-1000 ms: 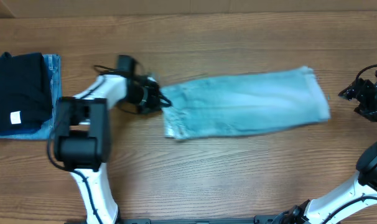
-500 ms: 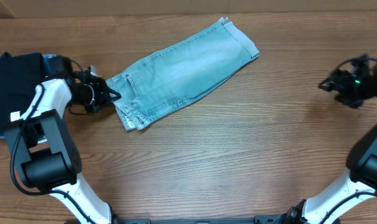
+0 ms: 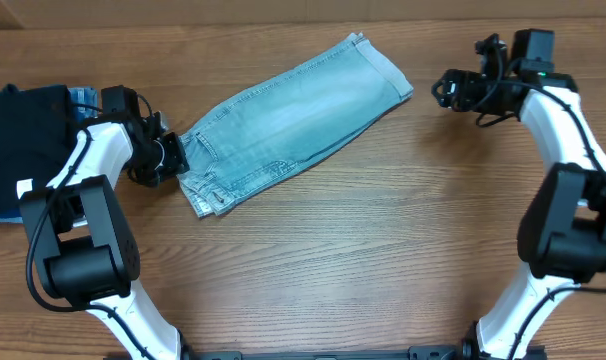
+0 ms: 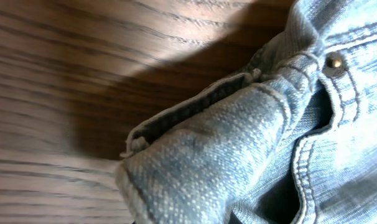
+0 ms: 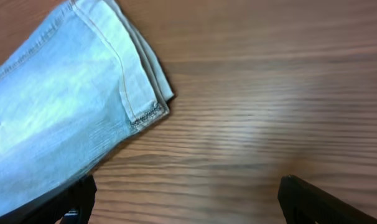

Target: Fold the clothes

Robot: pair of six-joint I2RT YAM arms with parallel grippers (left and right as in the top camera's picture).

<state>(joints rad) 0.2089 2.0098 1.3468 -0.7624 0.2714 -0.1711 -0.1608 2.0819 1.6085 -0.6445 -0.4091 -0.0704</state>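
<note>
The left gripper will lay the light blue denim shorts down straight across the middle of the wooden table (image 3: pixel 319 158).
The light blue denim shorts (image 3: pixel 288 125), folded lengthwise, lie slanted on the wooden table, waistband at lower left and cuffed hems at upper right. My left gripper (image 3: pixel 175 158) is at the waistband end. The left wrist view is filled with waistband denim (image 4: pixel 238 143) bunched up close and a rivet (image 4: pixel 330 61); the fingers are hidden and seem shut on the fabric. My right gripper (image 3: pixel 445 90) is open and empty, just right of the hem and apart from it. In the right wrist view its fingertips (image 5: pixel 188 205) straddle bare wood, with the hem (image 5: pixel 132 74) at upper left.
A folded black garment (image 3: pixel 23 135) with a white tag (image 3: pixel 25 188) lies at the far left on a darker blue denim piece (image 3: pixel 83 98), close behind my left arm. The table's far edge runs along the top.
The left gripper dragged the shorts leftward and swung them from level to slanted. The right arm moved in from the right edge toward the hem.
</note>
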